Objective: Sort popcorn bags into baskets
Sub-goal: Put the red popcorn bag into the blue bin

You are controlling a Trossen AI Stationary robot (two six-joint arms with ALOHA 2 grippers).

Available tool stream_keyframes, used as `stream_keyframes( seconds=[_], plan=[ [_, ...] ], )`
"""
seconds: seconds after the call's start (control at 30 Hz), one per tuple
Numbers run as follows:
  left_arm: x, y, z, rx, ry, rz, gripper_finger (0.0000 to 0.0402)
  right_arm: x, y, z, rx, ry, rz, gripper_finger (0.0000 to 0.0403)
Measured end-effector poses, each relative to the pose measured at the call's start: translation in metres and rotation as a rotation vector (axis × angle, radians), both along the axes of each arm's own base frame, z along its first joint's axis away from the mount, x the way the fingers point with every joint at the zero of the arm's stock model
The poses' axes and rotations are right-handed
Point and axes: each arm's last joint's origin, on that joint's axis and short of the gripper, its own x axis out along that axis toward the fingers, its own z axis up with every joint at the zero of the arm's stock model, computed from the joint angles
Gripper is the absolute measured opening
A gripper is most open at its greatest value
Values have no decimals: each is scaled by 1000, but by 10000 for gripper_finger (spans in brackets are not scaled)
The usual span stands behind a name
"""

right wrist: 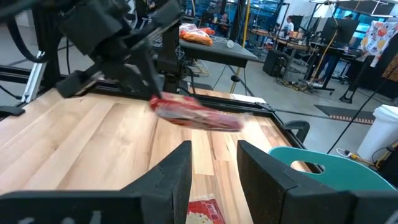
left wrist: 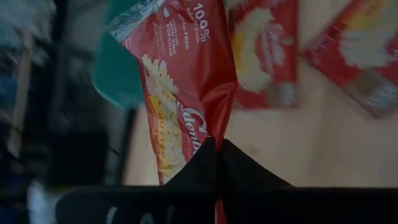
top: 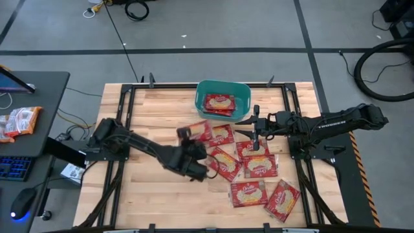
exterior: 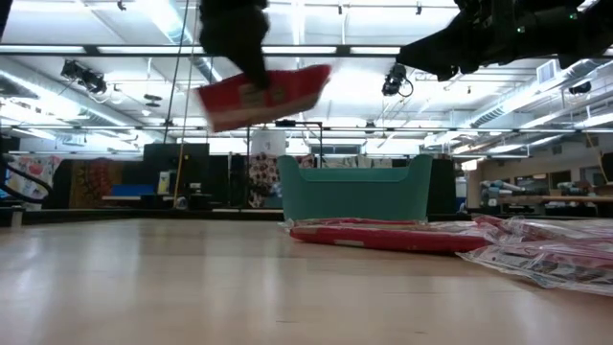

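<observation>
I will let go of the red popcorn bag with my left gripper on top of the packet inside the teal basket (top: pixel 224 103).
My left gripper (top: pixel 187 135) is shut on one red popcorn bag (top: pixel 200 131), held in the air over the table's middle, near side of the teal basket (top: pixel 223 97). The basket stands at the far edge with two packets (top: pixel 219 103) lying stacked flat inside. Several more packets (top: pixel 258 166) lie flat on the wood right of centre and show in the low view (exterior: pixel 383 236). My right gripper (top: pixel 244 127) hovers open above those packets, right of the held bag and pointing toward it (right wrist: pixel 196 116). My left gripper pinches the bag between its two fingers (left wrist: pixel 233 165) at the crumpled lower part (left wrist: pixel 210 127) of its printed face. In the low view the fingers (exterior: pixel 251 69) come from above. The bag (exterior: pixel 263 96) is lifted clear, lying nearly level, one end slightly raised.
Black frame rails (top: pixel 123 103) run along the table's sides. Bare wood (top: pixel 149 200) lies on the table's left and near parts. A dark side desk (top: pixel 32 129) at left carries a keyboard, a mouse and another snack bag (top: pixel 19 120).
</observation>
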Motion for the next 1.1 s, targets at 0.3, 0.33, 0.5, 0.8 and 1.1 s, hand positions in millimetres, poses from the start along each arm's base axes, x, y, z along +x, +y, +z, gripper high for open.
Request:
stream_keyframes(
  seconds=[0.3, 0.33, 0.5, 0.8, 1.1],
  plan=[
    [31, 63, 4, 78, 122, -100, 4, 0, 0, 0, -3, 0, 0, 132],
    [34, 70, 5, 90, 127, -108, 4, 0, 0, 0, -3, 0, 0, 132],
    [51, 104, 9, 100, 95, -150, 4, 0, 0, 0, -14, 2, 1, 132],
    [72, 163, -1, 76, 43, -163, 4, 0, 0, 0, -14, 3, 1, 132],
    [92, 195, -39, 88, 92, -226, 4, -1, -1, -2, -24, 24, -24, 132]
  ],
)
